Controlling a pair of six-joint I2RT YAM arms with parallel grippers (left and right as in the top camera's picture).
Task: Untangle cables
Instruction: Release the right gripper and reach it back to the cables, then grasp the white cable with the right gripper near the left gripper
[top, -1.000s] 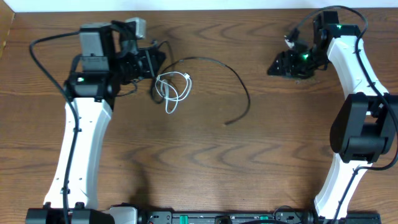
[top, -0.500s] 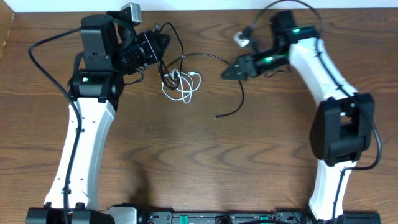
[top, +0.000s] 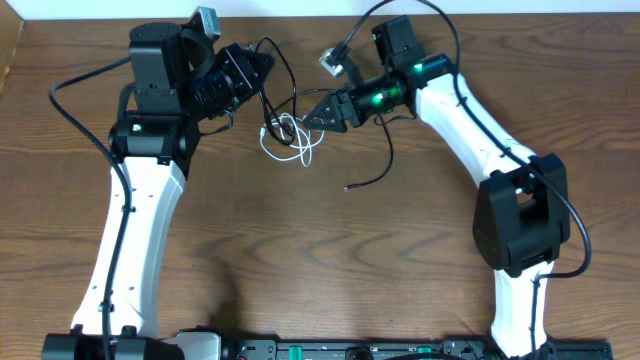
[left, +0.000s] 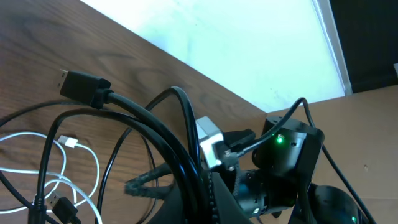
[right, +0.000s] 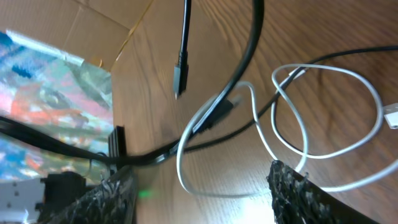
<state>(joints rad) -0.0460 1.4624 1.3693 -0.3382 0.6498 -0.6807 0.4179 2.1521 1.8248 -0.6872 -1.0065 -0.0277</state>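
Note:
The loop of the white cable crosses the black cables that my left gripper holds, so I need to use my right gripper to take the loop's near side (right: 217, 196) and pull it away.
The cables lie tangled at the table's back centre. My left gripper (top: 252, 70) is shut on two black cables (left: 146, 124) that run up through its jaws; one ends in a black plug (left: 82, 85). The white cable (top: 291, 137) is coiled on the wood just right of it. A thin black cable (top: 386, 140) arcs right and ends at a loose tip (top: 348, 187). My right gripper (top: 313, 116) is open at the right edge of the white coil. In the right wrist view a white cable (right: 205, 180) loop lies between its fingers (right: 297, 194).
The brown wooden table (top: 320, 260) stretches toward me. The arms' own thick black wires (top: 75, 75) loop at the back. A white panel (left: 373, 143) stands behind the table's far edge.
My right arm has swung left from the far right to the white coil. The left gripper has lifted the black cables slightly, and the thin black cable's loose tip has slid left.

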